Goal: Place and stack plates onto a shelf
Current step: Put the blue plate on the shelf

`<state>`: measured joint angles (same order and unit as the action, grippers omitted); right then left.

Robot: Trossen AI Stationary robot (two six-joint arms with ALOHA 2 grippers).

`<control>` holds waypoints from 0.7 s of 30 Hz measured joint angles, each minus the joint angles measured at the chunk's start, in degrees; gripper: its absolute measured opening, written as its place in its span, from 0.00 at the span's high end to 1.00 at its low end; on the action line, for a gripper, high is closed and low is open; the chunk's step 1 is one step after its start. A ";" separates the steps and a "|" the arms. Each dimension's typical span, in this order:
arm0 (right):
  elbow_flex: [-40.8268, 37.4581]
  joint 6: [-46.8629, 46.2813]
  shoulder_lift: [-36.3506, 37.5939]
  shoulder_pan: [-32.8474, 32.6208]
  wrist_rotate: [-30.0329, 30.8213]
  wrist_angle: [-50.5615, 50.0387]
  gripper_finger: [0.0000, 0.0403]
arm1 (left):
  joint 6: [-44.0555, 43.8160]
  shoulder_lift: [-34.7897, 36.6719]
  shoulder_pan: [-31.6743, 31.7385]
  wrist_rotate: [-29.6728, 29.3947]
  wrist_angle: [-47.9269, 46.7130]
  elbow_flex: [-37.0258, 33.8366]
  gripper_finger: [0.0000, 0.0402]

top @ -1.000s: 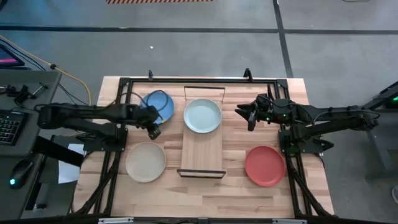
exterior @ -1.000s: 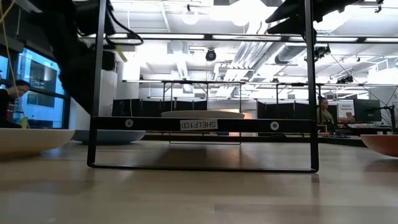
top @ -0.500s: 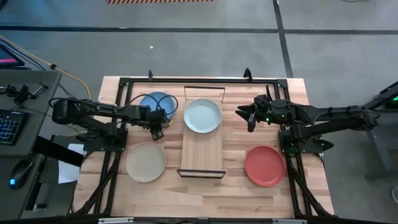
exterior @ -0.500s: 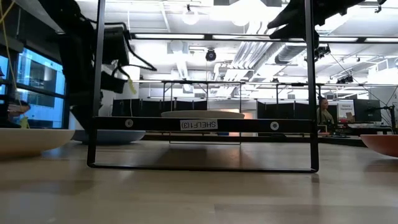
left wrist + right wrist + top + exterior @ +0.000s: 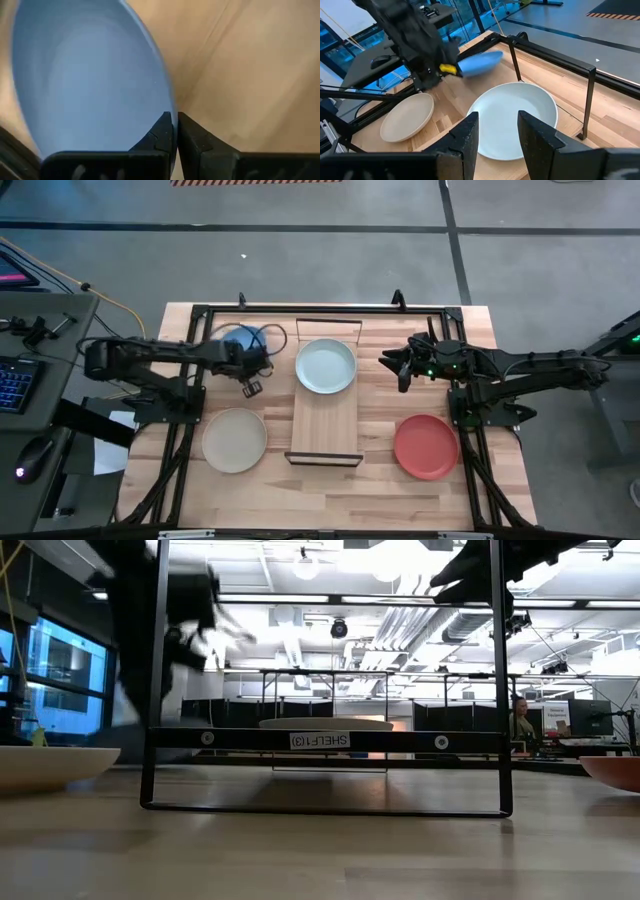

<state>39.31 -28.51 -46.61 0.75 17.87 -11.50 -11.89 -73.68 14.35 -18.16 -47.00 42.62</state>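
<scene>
I will release the blue plate from my left gripper on the bare near half of the shelf (image 5: 331, 424), below the pale blue-white plate.
My left gripper (image 5: 249, 363) is shut on the blue plate (image 5: 247, 338), which is off the table at the far left; the right wrist view shows the plate (image 5: 481, 62) tilted in the air. The pale blue-white plate (image 5: 325, 366) rests on the far end of the shelf (image 5: 325, 430). The cream plate (image 5: 234, 440) lies on the table left of the shelf, the red plate (image 5: 426, 446) right of it. My right gripper (image 5: 393, 366) hovers open and empty to the right of the shelf's far end. My left gripper pinches the blue plate's rim (image 5: 169, 102) between its two fingertips, one finger over the plate's hollow side and one outside. The hold is on the rim's near side. The plate is lifted clear of the table and tilted, reaching out past the fingers toward the far edge.
Black wire frames stand at both short ends of the shelf (image 5: 325, 740). A black metal frame (image 5: 320, 308) runs along the table's far edge and down both sides. Bare board lies on the near half of the shelf.
My left gripper has gone up and a little toward the table's far edge with the blue plate. The plate lay on the table until half a second ago; now it is lifted clear and tilted. My right arm has kept still.
</scene>
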 joint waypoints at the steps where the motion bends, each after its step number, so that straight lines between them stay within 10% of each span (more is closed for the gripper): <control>1: 0.00 0.00 0.00 0.00 0.00 0.00 0.71 | 0.80 1.24 0.00 0.07 -1.77 1.89 0.99; 10: 0.00 0.02 0.00 0.00 0.02 -0.05 0.71 | 15.36 9.00 -7.10 15.85 -5.25 23.01 1.00; 21: 0.00 0.39 0.00 0.00 0.02 -1.59 0.71 | 31.95 -4.77 -26.59 17.12 -5.69 35.67 1.00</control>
<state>39.31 -28.12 -46.61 0.75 17.89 -13.09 20.07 -78.45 -12.24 -1.04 -52.69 78.29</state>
